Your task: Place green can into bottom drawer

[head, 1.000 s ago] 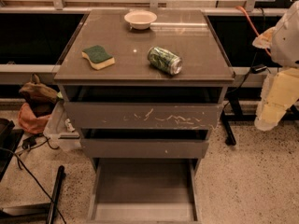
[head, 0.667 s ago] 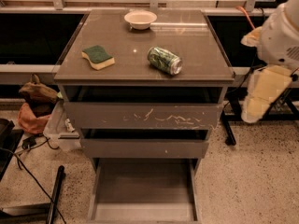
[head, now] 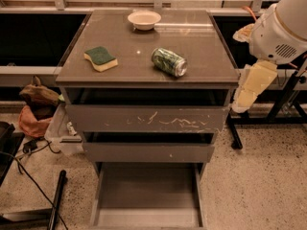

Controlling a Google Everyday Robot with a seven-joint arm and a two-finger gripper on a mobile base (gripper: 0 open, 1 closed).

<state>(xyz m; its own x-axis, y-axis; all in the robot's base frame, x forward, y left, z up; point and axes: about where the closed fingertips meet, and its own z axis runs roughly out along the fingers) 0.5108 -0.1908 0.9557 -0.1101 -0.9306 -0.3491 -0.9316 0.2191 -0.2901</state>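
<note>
I need to next move my gripper to the green can on the cabinet top and close it around its silver end (head: 179,69), close to the cabinet's front edge.
The green can (head: 169,61) lies on its side on the cabinet top (head: 201,51), right of centre, silver end toward the front right. The bottom drawer (head: 146,195) is pulled out at the foot of the cabinet, and its flat floor is bare. My gripper (head: 249,90) hangs down from the white arm (head: 280,30) just off the cabinet's right edge, at about the height of the top drawer. It is to the right of the can, apart from it, and holds nothing that I can see.
A green-topped yellow sponge (head: 100,58) lies on the cabinet top at left, and a white bowl (head: 144,19) stands at the back. The scratched-front drawer (head: 146,118) and the middle drawer (head: 148,152) stick out slightly. Bags (head: 36,109), cables and a black pole (head: 56,200) lie on the floor at left.
My arm and gripper have moved left, closer to the cabinet's right edge. The can, sponge, bowl and drawers have not moved.
</note>
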